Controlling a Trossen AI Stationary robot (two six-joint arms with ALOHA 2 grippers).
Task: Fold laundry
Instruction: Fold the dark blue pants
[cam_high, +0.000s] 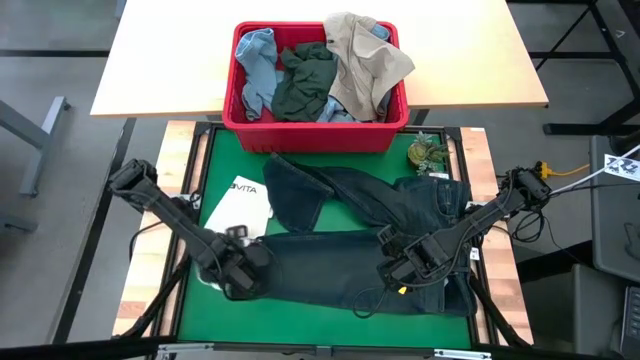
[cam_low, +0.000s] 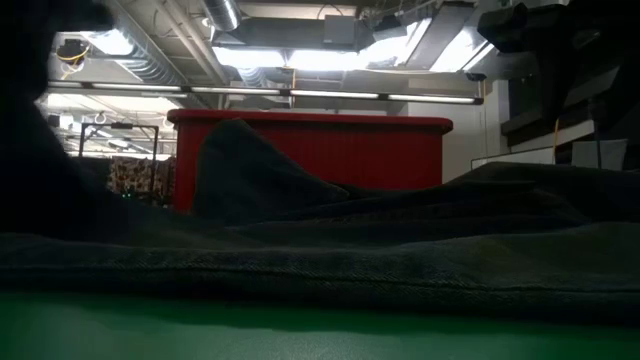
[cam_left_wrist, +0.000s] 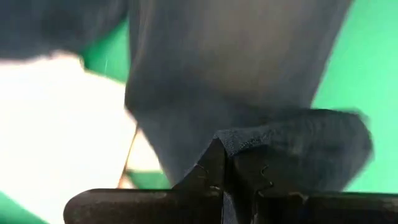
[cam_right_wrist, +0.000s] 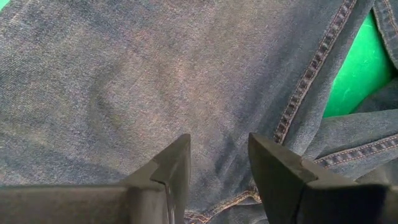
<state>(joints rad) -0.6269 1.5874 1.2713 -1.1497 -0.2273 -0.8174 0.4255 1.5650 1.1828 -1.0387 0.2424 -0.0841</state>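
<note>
Next, my left gripper lets go of the end of the jeans leg on top of the near leg (cam_high: 307, 267) (cam_left_wrist: 239, 59), just below the folded far leg.
The dark navy jeans (cam_high: 370, 235) lie spread on the green mat (cam_high: 320, 325). One leg runs along the near side toward the left, and the other is folded toward the far side. They cross the lower part of the low view (cam_low: 320, 250). My left gripper (cam_high: 237, 268) is shut on the near leg's left end (cam_left_wrist: 292, 137). My right gripper (cam_high: 400, 268) is open, low over the jeans' upper leg next to a seam (cam_right_wrist: 311, 68). The beige (cam_high: 365, 55), light blue (cam_high: 255, 65) and dark green-grey (cam_high: 305, 80) pieces lie in the red bin. My left gripper pinches the edge of the jeans leg's end (cam_left_wrist: 231, 142) between its two fingers (cam_left_wrist: 208, 171). The cloth bunches up over the fingertips. The leg stretches away from the gripper over the mat. How many layers it holds is hidden. My right gripper's open fingers (cam_right_wrist: 177, 165) stand at the denim; I cannot tell whether they touch it.
A red bin (cam_high: 315, 130) stands at the mat's far edge and also shows in the low view (cam_low: 310, 150). A white tote bag (cam_high: 238, 208) lies on the mat's left, beside the jeans. A small green-brown object (cam_high: 428, 153) lies at the far right.
</note>
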